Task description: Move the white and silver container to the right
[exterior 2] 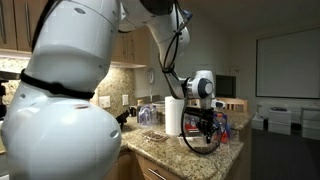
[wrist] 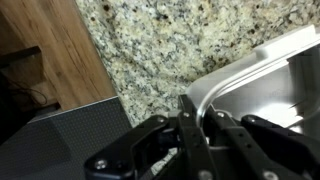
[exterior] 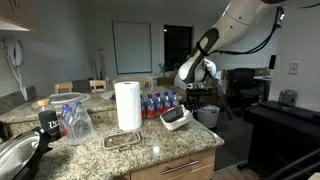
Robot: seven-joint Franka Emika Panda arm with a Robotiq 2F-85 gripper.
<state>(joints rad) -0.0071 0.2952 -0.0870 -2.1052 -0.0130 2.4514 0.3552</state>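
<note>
Next, my gripper lets go of the white and silver container flat on the granite counter [exterior: 174, 126] in front of the water bottles.
The white and silver container [exterior: 176, 119] is held just above the end of the granite counter, just in front of the water bottles. It looks slightly tilted. In the wrist view its shiny rim [wrist: 245, 70] curves across the right side. My gripper [exterior: 194, 103] lowers it by its edge, and the fingers [wrist: 197, 128] are pinched on the rim, one inside and one outside. In an exterior view the gripper [exterior 2: 206, 124] hangs over the container [exterior 2: 203, 141] near the counter's corner.
A tall paper towel roll [exterior: 128, 105] stands mid-counter with a flat greyish container lid [exterior: 122, 140] in front of it. A pack of water bottles [exterior: 156, 103] stands behind the container. Clear bottles [exterior: 75, 122] and a metal pan [exterior: 14, 156] lie further along. The counter edge [wrist: 95, 70] is close by.
</note>
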